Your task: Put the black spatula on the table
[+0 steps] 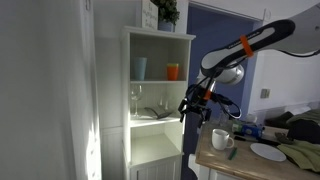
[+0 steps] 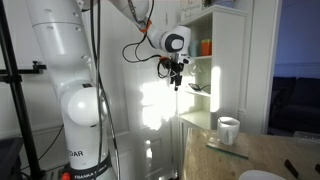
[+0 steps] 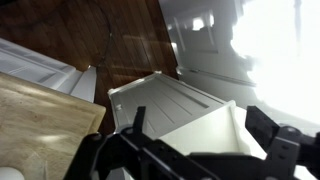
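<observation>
The fingers of my gripper need to go to the middle shelf next and close on the black spatula's end (image 1: 167, 109) nearest the table, away from the wine glass.
The black spatula (image 1: 153, 114) appears as a slim dark shape lying on the middle shelf of the white shelf unit, next to a clear wine glass (image 1: 135, 99). It also shows as a small dark shape in an exterior view (image 2: 197, 88). My gripper (image 1: 193, 108) hangs just outside the open front of that shelf, apart from the spatula, and shows in both exterior views (image 2: 175, 76). In the wrist view the jaws (image 3: 199, 114) are open and empty, with a white shelf panel between them. The tan wooden table (image 1: 228, 162) stands below, beside the shelf unit (image 2: 215, 160) (image 3: 40, 110).
The tall white shelf unit (image 1: 160, 60) holds a blue cup (image 1: 139, 68) and an orange cup (image 1: 173, 71) on its upper shelf. On the table are a white mug (image 1: 222, 139) (image 2: 228, 129), a white plate (image 1: 268, 152) and clutter at the far end.
</observation>
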`<move>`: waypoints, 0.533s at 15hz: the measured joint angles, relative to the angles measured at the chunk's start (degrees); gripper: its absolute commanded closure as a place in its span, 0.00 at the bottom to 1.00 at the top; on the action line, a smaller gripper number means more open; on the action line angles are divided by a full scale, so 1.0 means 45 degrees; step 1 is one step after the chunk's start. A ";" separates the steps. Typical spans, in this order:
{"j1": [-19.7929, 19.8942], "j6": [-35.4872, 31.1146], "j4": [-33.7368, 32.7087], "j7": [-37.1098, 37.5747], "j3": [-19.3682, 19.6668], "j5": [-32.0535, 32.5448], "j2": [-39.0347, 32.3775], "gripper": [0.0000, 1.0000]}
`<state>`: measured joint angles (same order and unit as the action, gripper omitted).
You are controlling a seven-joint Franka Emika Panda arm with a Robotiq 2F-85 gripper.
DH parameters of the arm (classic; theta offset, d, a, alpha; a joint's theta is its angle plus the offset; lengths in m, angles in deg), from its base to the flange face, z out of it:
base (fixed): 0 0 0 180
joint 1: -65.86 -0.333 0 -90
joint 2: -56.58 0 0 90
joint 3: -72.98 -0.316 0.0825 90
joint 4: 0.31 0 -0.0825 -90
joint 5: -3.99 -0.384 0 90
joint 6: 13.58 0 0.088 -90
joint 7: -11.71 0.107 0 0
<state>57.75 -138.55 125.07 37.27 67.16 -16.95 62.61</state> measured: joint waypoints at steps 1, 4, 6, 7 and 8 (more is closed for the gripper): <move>0.0014 -0.0120 -0.0320 0.0472 0.0000 -0.0175 -0.0227 0.00; 0.0023 -0.0940 -0.1029 0.1893 -0.0004 -0.0531 -0.0654 0.00; 0.0025 -0.1840 -0.1181 0.2858 -0.0005 -0.0604 -0.0905 0.00; 0.0027 -0.2327 -0.1202 0.3380 -0.0005 -0.0605 -0.1082 0.00; 0.0027 -0.2759 -0.1213 0.3895 -0.0005 -0.0606 -0.1277 0.00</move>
<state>57.88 -150.97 119.61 54.80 67.14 -19.68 56.86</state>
